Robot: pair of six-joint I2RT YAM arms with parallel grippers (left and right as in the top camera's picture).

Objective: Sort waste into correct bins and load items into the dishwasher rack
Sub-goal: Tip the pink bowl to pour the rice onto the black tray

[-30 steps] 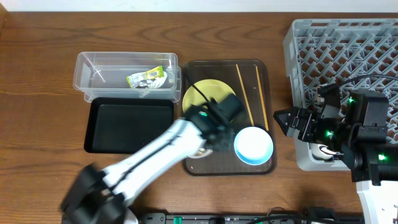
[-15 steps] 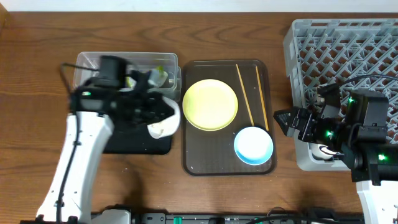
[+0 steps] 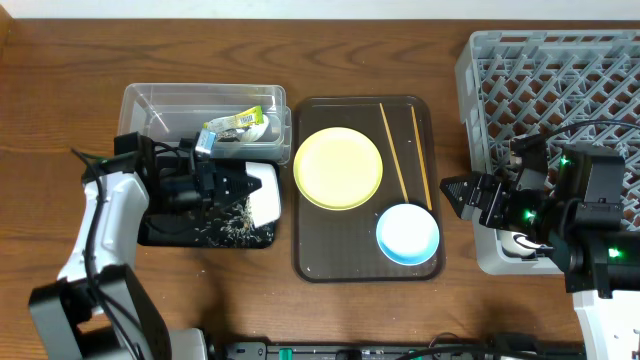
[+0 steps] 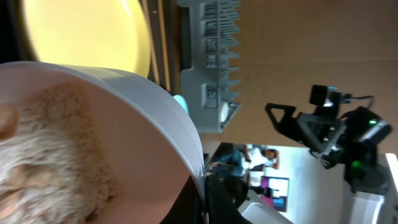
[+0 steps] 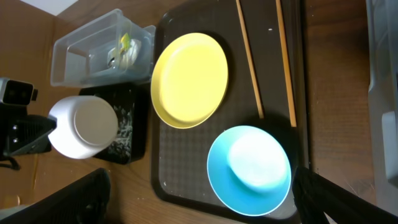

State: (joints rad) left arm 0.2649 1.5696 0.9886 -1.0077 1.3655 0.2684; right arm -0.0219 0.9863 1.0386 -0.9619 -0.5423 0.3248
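The white bowl, now tipped over the shallow black tray, will be let go by my left gripper on the brown serving tray (image 3: 325, 243) next to the light blue bowl.
My left gripper (image 3: 232, 188) is shut on the rim of the white bowl (image 3: 262, 190), tipped on its side over the shallow black tray (image 3: 165, 190); rice clings inside the bowl (image 4: 56, 149) and grains lie scattered in the tray. The green-and-yellow wrapper (image 3: 232, 125) lies in the clear tub (image 3: 150, 112). The yellow plate (image 3: 338, 167), two chopsticks (image 3: 393, 152) and the upright light blue bowl (image 3: 407, 234) sit on the brown serving tray (image 3: 312, 265). My right gripper (image 3: 452, 191) is open and empty beside the grey rack (image 3: 560, 70). A small white cup (image 3: 522, 243) peeks out under the right arm.
The right wrist view shows the plate (image 5: 189, 79), blue bowl (image 5: 249, 169), chopsticks (image 5: 249, 59), tub (image 5: 87, 53) and white bowl (image 5: 84, 126) from above. The rack stands at the far right edge of the table.
My left arm carried the white bowl from the serving tray over to the black tray and tipped it; rice grains now lie scattered in the tray. The right arm has not moved.
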